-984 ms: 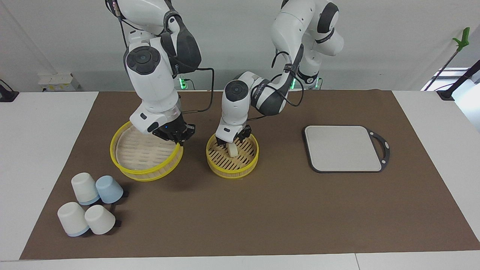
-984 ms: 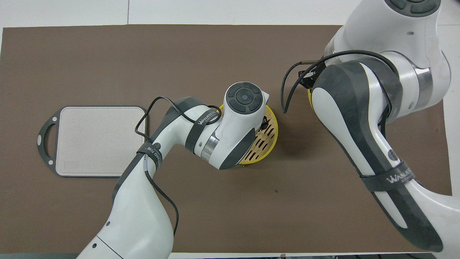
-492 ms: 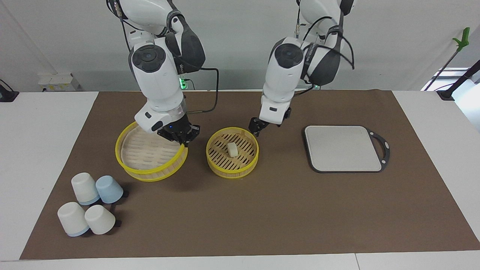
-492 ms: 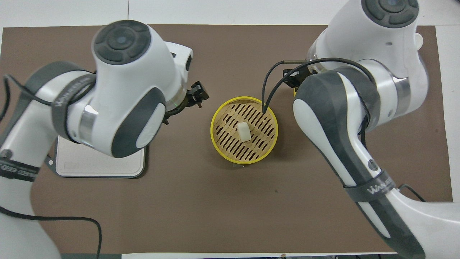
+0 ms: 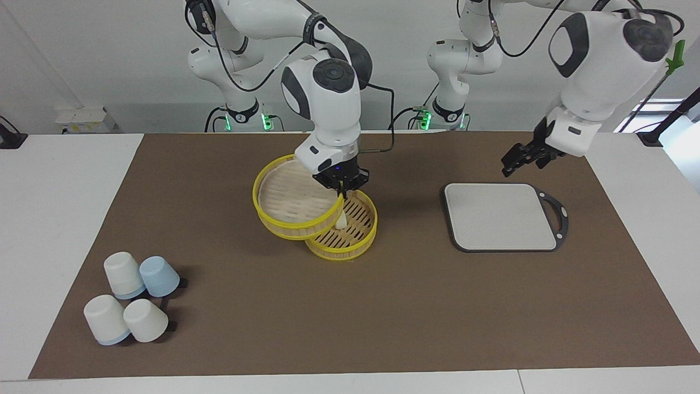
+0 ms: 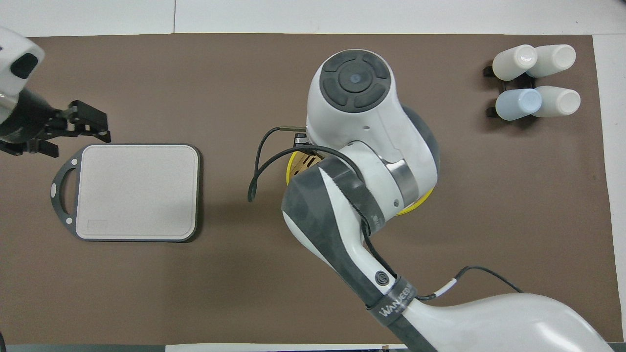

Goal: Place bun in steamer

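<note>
Next, my right gripper releases the steamer's top piece once it is on the steamer basket [image 6: 335, 175], so that the piece covers the cream-white bun.
The steamer basket [image 5: 350, 251] sits mid-mat with the cream-white bun [image 5: 341, 221] lying on its slatted floor. My right gripper [image 5: 340, 186] is shut on the rim of the steamer's top piece [image 5: 292, 200]. It holds that piece tilted, just above the basket, covering the part toward the right arm's end. The bun shows only partly under it. In the overhead view my right arm hides the bun and its own gripper; only a bit of yellow rim [image 6: 292, 168] shows. My left gripper [image 5: 526, 156] [image 6: 73, 128] is open and empty, in the air over the mat beside the grey board.
A flat grey board with a black rim [image 5: 500, 216] [image 6: 134, 190] lies toward the left arm's end. Several upturned white and pale-blue cups [image 5: 134, 295] [image 6: 535, 80] stand at the right arm's end, farther from the robots.
My right gripper carried the top piece from the right arm's end to over the basket. My left arm drew away from the basket and rose toward the board's corner.
</note>
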### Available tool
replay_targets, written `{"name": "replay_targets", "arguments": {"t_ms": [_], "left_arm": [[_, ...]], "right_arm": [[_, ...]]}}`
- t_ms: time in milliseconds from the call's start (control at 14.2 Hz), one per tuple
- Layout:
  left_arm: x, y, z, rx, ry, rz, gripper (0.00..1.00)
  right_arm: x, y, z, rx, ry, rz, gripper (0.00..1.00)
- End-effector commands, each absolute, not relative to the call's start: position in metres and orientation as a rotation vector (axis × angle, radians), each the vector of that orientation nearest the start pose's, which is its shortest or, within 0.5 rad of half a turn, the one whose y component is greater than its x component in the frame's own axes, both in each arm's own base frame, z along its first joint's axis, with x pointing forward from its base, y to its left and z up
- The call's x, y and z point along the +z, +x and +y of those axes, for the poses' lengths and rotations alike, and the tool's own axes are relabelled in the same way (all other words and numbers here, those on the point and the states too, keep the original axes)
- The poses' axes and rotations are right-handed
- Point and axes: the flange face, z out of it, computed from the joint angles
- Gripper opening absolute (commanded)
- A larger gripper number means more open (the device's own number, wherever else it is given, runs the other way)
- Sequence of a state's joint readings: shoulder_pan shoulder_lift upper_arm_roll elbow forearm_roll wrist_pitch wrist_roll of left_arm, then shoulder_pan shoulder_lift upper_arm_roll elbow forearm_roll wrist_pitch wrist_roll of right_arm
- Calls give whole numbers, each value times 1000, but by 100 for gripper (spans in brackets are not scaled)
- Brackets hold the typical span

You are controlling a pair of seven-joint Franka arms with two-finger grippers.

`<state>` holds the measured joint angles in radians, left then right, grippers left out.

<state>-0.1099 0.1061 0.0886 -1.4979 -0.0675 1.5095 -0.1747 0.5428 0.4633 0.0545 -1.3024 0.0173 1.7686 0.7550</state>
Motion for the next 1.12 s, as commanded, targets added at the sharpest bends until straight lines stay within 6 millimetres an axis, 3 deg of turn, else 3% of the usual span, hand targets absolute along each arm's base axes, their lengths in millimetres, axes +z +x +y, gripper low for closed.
{"name": "replay_targets", "arguments": {"t_ms": [0, 211, 422, 562, 703, 843, 1054], "left_arm": [[608, 560, 5, 164, -3189, -146, 100], [620, 558, 3, 147, -3138, -86, 100], [622, 548, -12, 213, -3086, -28, 100], [664, 500, -15, 214, -3093, -4, 100], [665, 476, -12, 187, -3102, 29, 100], [664, 486, -7, 60, -3110, 38, 100], [659, 497, -9, 61, -3113, 41, 100]], "right_arm": [[460, 595, 426, 39, -3080, 310, 0], [442, 601, 440, 41, -3077, 318, 0], [437, 590, 455, 27, -3075, 283, 0], [431, 587, 455, 37, -3084, 281, 0], [421, 583, 455, 58, -3102, 278, 0], [414, 580, 450, 75, -3114, 280, 0], [408, 576, 449, 61, -3107, 276, 0]]}}
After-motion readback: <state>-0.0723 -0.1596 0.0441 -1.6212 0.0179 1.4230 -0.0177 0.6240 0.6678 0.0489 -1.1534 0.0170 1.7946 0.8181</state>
